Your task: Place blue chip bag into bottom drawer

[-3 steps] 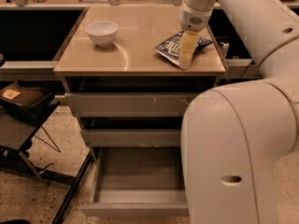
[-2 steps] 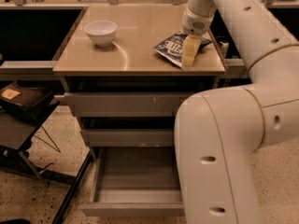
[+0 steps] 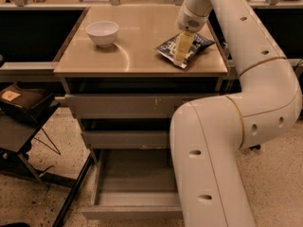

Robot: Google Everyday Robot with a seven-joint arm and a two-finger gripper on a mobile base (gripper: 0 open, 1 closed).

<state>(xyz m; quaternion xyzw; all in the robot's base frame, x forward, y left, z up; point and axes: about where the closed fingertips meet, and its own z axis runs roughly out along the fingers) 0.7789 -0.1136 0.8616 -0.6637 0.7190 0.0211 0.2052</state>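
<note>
Next, I grip the blue chip bag's end [image 3: 202, 43] farthest from the white bowl, near the table's side edge.
The blue chip bag [image 3: 202, 42] lies flat at the right front of the tan table top [image 3: 137, 56]. My gripper [image 3: 182, 51] points down onto the middle of the bag and covers part of it. I cannot tell whether it has hold of the bag. The bottom drawer [image 3: 132, 212] is pulled out below the table's front, and its grey inside shows nothing in it. My arm's large lower segment hides the drawer's right part.
A white bowl [image 3: 102, 32] stands at the table's left back. Two shallower grey drawers [image 3: 118, 106] sit shut above the bottom one. A black stand with a dark pouch [image 3: 26, 103] is at the left on the speckled floor.
My arm's big lower segments have swung to the left, covering more of the drawers. The gripper stays down on the bag, shifted slightly left. The bag has not moved.
</note>
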